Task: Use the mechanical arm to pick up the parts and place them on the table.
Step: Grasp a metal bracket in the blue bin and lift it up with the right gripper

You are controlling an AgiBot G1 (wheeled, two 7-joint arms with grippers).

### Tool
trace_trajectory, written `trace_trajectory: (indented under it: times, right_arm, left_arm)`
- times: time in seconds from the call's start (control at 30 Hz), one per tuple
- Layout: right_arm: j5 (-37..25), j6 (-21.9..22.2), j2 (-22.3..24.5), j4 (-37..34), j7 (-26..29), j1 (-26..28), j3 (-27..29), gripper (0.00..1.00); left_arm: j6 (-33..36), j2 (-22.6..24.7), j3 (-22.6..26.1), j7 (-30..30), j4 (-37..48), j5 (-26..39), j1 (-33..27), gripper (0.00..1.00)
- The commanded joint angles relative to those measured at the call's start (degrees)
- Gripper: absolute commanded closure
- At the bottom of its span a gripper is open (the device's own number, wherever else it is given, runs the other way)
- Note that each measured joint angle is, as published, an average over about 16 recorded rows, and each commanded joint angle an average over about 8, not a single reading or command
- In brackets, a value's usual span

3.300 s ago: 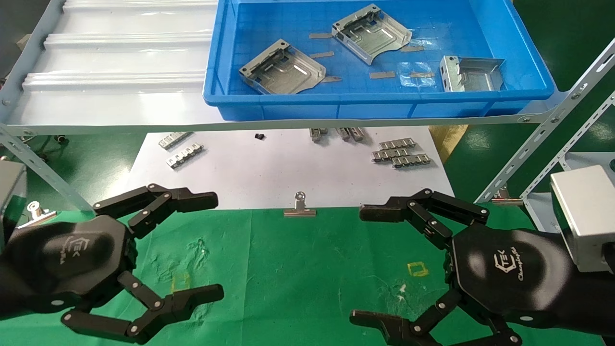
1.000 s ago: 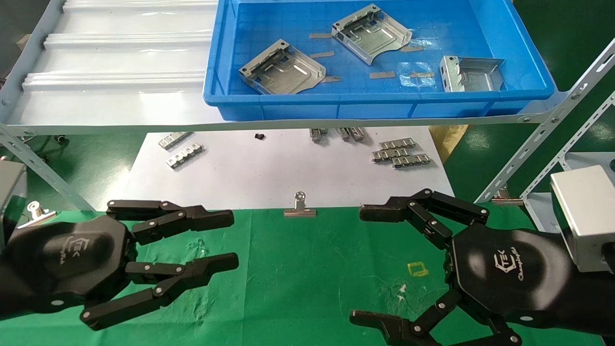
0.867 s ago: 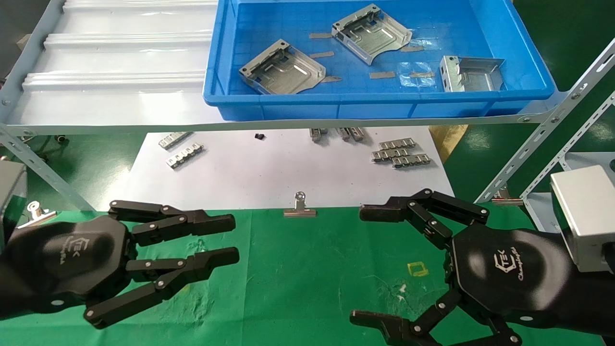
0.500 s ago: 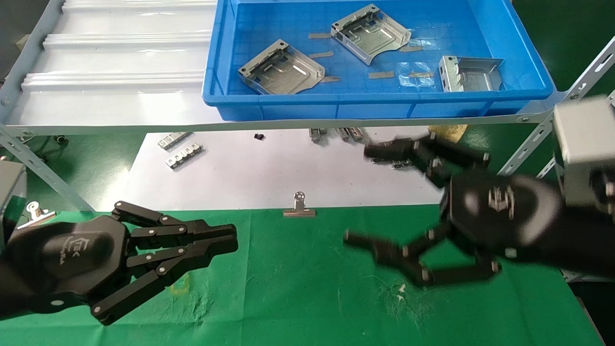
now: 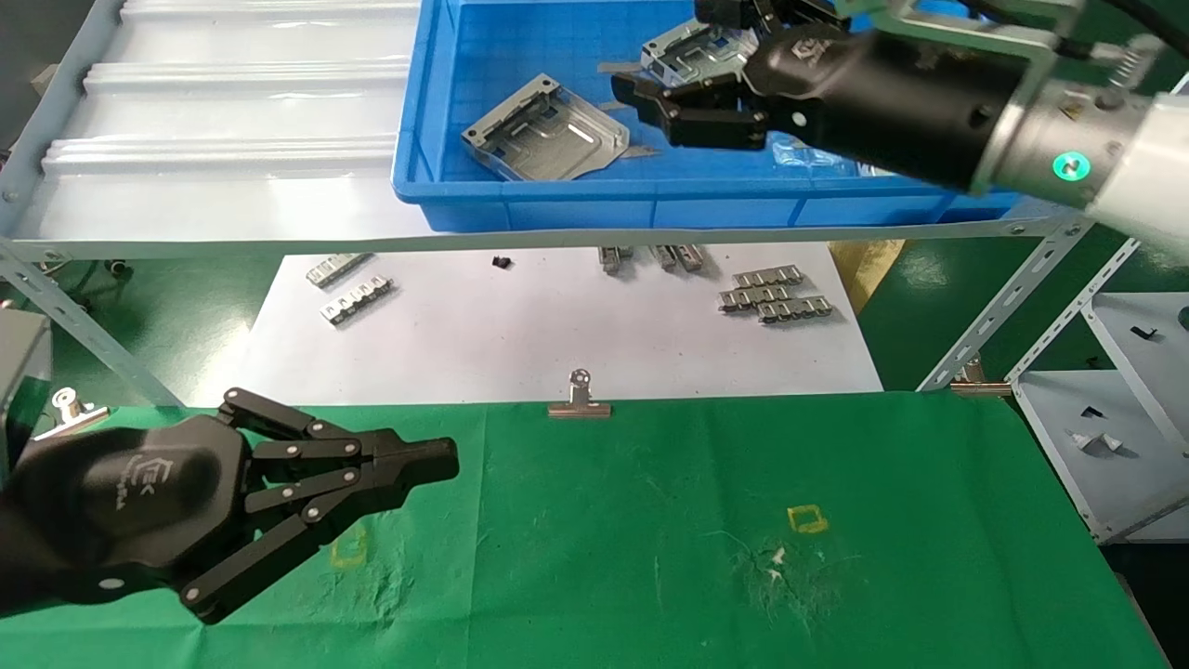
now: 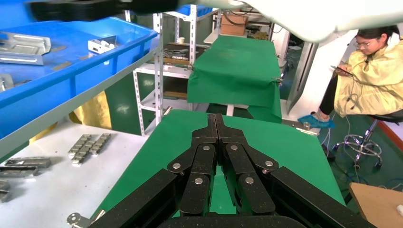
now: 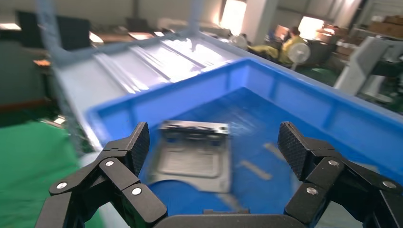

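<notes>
The robot's right gripper needs to close on the far silvery part's side edge (image 5: 672,83) that faces the near silvery part, near that far part's raised end.
My right gripper (image 5: 661,48) is open and empty above the blue bin (image 5: 557,200), over the far silvery part (image 5: 689,51), which it partly hides. In the right wrist view the jaws (image 7: 215,142) stand wide apart with the near part (image 7: 190,154) ahead between them, lying flat in the bin. That near part (image 5: 546,130) lies at the bin's left. A third part is hidden behind the right arm. My left gripper (image 5: 446,460) is shut and empty low over the green table (image 5: 650,520); it also shows in the left wrist view (image 6: 215,118).
The bin rests on a sloped white shelf (image 5: 232,139). Below lie a white sheet (image 5: 520,334) with ridged metal strips (image 5: 773,297) and a binder clip (image 5: 579,401). A yellow square mark (image 5: 806,518) is on the cloth. Slotted shelf struts (image 5: 1012,288) stand at the right.
My left gripper has closed from wide open to shut. My right arm has lifted off the table and swung up and forward over the blue bin, staying open.
</notes>
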Motion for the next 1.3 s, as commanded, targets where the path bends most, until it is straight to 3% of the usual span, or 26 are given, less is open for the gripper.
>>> trace_trajectory:
  times: [0.03,0.2,0.27,0.43,0.5,0.7,1.03,1.07,1.1,1.3]
  right_arm:
    - [-3.8,2.5,-2.97,-4.32,-0.47,3.65,-1.87,0.0]
    - [-9.1,7.1,-10.13,-18.06,-4.13,10.42,-4.58,0.03]
    - [-10.35,8.29,-12.49,-23.31,-5.36,12.52,-5.3,0.21]
    - [-12.48,11.03,-16.55,-33.83,-7.06,16.64,-6.57,0.83]
    - [-12.94,12.5,-17.58,-36.65,-7.27,17.94,-6.84,0.98]
    - [-13.94,16.6,-19.29,-40.36,-7.27,19.79,-7.79,1.0]
    - [-15.01,18.78,-19.88,-39.02,-4.11,18.71,-10.71,1.0]
    - [-15.06,18.9,-19.9,-38.71,-3.7,18.54,-11.06,1.0]
    - [-15.08,19.0,-19.91,-38.4,-3.3,18.38,-11.39,1.0]
    - [-13.86,19.34,-19.92,-36.85,0.05,17.52,-12.79,1.0]
  left_arm:
    - [0.0,0.0,0.0,0.0,0.0,0.0,0.0,1.0]
    - [0.0,0.0,0.0,0.0,0.0,0.0,0.0,1.0]
    - [0.0,0.0,0.0,0.0,0.0,0.0,0.0,1.0]
    - [0.0,0.0,0.0,0.0,0.0,0.0,0.0,1.0]
    - [0.0,0.0,0.0,0.0,0.0,0.0,0.0,1.0]
    - [0.0,0.0,0.0,0.0,0.0,0.0,0.0,1.0]
    - [0.0,0.0,0.0,0.0,0.0,0.0,0.0,1.0]
    - [0.0,0.0,0.0,0.0,0.0,0.0,0.0,0.97]
    - [0.0,0.0,0.0,0.0,0.0,0.0,0.0,0.87]
    - [0.0,0.0,0.0,0.0,0.0,0.0,0.0,0.12]
